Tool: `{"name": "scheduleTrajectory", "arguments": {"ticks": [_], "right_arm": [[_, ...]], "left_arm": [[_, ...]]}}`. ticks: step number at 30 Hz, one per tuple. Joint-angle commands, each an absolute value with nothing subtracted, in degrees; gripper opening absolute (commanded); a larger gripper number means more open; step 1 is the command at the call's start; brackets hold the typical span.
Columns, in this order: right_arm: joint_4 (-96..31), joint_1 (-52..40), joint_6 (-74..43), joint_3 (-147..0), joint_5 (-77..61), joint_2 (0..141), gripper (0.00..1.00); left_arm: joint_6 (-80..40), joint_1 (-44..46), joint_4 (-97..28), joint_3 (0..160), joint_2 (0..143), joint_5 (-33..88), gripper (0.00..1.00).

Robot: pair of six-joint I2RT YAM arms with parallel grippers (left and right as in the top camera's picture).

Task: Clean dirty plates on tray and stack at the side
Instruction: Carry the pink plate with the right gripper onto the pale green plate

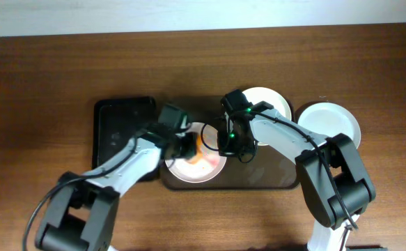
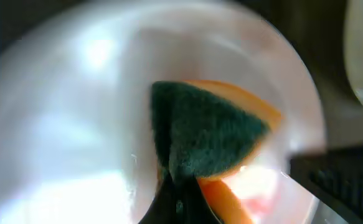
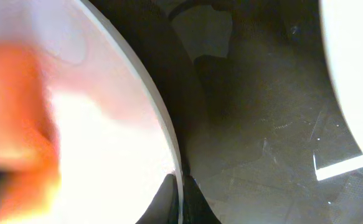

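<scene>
Next, I let go of the green and orange sponge with my left gripper in the empty dark tray (image 1: 138, 155), near the side of the main tray.
A white plate (image 1: 199, 169) with reddish smears lies on the dark tray (image 1: 272, 174). My left gripper (image 1: 189, 144) is shut on an orange sponge with a green scouring face (image 2: 209, 134) and presses it on the plate (image 2: 63, 124). My right gripper (image 1: 225, 148) is shut on the plate's right rim (image 3: 169, 134), one finger on each side of the edge. A second white plate (image 1: 271, 102) lies at the tray's far right. A white plate (image 1: 331, 122) sits on the table to the right of the tray.
A second dark, empty tray (image 1: 122, 125) lies left of the main tray. The brown wooden table (image 1: 42, 84) surrounds both. In the right wrist view, the dark tray floor (image 3: 262, 137) and the other plate's edge (image 3: 355, 68) show.
</scene>
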State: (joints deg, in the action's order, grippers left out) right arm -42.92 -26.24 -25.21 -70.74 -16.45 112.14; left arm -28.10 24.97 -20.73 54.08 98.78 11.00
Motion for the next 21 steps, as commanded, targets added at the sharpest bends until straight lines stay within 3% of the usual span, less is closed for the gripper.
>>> {"name": "scheduleTrajectory", "arguments": {"ticks": [1,8,15,21], "right_arm": [[-43.8,-26.6,-24.3,-69.8,-13.1,113.2,0.04],[-43.7,-26.6,-21.0,-70.5,-8.2,105.4,0.04],[-47.6,-26.6,-15.7,-70.5,8.1,93.8,0.04],[-47.6,-27.9,-7.5,-70.5,24.5,86.5,0.04]], "left_arm": [[-23.6,21.8,-24.0,53.6,93.7,4.7,0.00],[-20.9,20.6,-34.8,53.6,78.5,4.2,0.00],[-20.9,7.0,-38.7,53.6,78.2,2.9,0.00],[-13.1,6.6,-40.2,53.6,83.9,1.0,0.00]]}}
